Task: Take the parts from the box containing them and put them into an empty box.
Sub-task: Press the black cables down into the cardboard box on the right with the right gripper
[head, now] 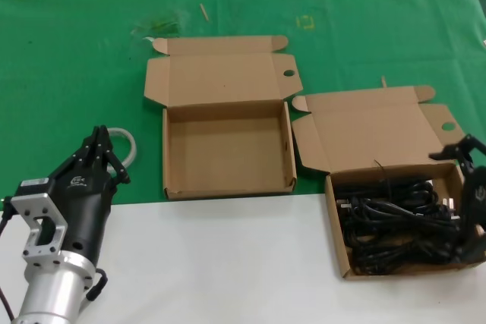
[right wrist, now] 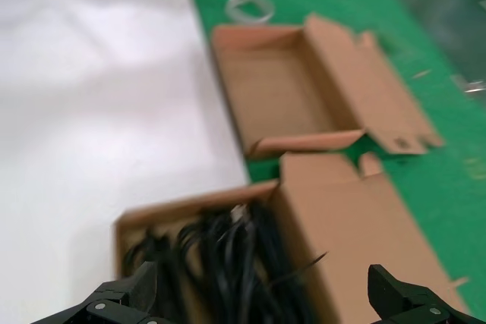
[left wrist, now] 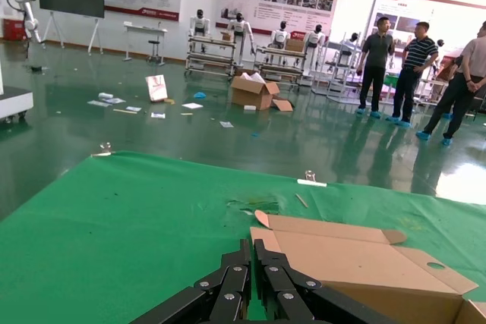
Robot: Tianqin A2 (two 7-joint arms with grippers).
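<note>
The robot's right gripper should close on the plug end [head: 456,221] of the middle black cord, at the side of the full box farthest from the empty box.
The box holding the parts [head: 338,225] stands at the right, its tray full of tangled black cords [head: 395,218]. My right gripper [head: 456,202] hangs over that tray's right end, open wide and empty. In the right wrist view its fingers [right wrist: 144,287] straddle the cords [right wrist: 228,263] from above, between the front wall [right wrist: 190,210] and the raised lid. The empty box [head: 228,149] stands in the middle with a bare floor; it also shows in the right wrist view [right wrist: 296,89] and its lid in the left wrist view [left wrist: 357,256]. My left gripper [head: 99,138] is shut and empty at the front left [left wrist: 253,248].
A whitish tube ring [head: 129,146] lies on the green cloth [head: 76,73] just behind my left gripper and left of the empty box; it also shows in the right wrist view [right wrist: 250,7]. A white table surface [head: 228,263] runs along the front. Both lids stand open towards the back.
</note>
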